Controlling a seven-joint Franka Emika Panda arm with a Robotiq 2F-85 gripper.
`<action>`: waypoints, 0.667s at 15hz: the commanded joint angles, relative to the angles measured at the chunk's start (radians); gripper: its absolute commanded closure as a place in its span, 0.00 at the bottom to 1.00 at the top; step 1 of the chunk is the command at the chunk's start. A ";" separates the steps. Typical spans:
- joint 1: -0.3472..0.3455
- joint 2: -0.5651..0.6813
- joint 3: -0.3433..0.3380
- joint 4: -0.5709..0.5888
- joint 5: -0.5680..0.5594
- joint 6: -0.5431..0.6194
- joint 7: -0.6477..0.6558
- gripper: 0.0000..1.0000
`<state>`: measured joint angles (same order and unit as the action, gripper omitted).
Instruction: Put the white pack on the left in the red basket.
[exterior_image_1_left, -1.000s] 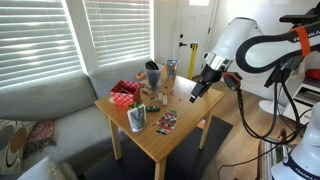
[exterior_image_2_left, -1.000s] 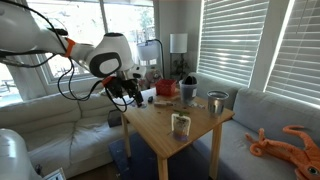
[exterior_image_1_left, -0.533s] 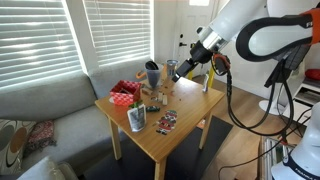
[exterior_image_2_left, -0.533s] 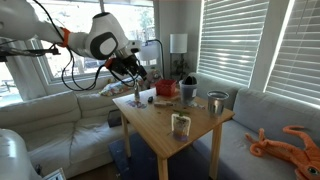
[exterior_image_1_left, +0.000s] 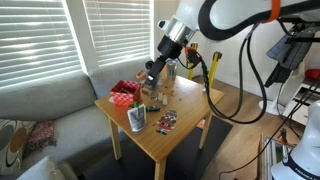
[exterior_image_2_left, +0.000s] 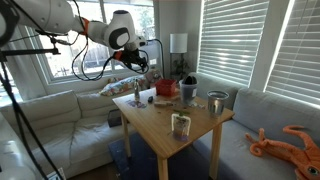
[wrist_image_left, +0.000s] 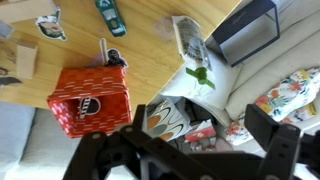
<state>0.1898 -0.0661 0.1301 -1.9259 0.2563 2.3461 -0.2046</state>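
Next, I move my gripper to the white pack's top edge (exterior_image_1_left: 137, 107) (wrist_image_left: 201, 73) and close it there, because the pack stands upright near the table's front corner.
The white pack (exterior_image_1_left: 136, 118) stands upright near the front corner of the wooden table (exterior_image_1_left: 185, 108). It also shows in the other exterior view (exterior_image_2_left: 181, 124) and in the wrist view (wrist_image_left: 190, 40). The red basket (exterior_image_1_left: 125, 95) with white-speckled sides sits at the table's far side, and shows in the other exterior view (exterior_image_2_left: 166, 88) and the wrist view (wrist_image_left: 90, 98). My gripper (exterior_image_1_left: 151, 70) hangs open and empty above the back of the table, over the basket's side, well away from the pack. It also shows in the other exterior view (exterior_image_2_left: 139, 62) and the wrist view (wrist_image_left: 200, 150).
A flat dark red-patterned packet (exterior_image_1_left: 166, 122) lies near the table's front. A metal cup (exterior_image_1_left: 171, 70) and a dark cup (exterior_image_2_left: 188, 88) stand at the back. Small items (exterior_image_1_left: 152, 102) lie mid-table. A sofa (exterior_image_1_left: 45, 110) flanks the table; patterned things (wrist_image_left: 175, 120) lie below the gripper.
The arm has swung from beside the table to above its back edge, near the cups and basket. The gripper stays open and empty. The table's things have not moved.
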 joint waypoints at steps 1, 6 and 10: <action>-0.011 0.042 0.009 0.035 0.031 -0.009 -0.028 0.00; -0.020 0.110 0.010 0.100 0.055 -0.009 -0.049 0.00; -0.018 0.110 0.012 0.104 0.051 -0.017 -0.059 0.00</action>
<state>0.1838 0.0412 0.1256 -1.8265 0.3145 2.3389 -0.2570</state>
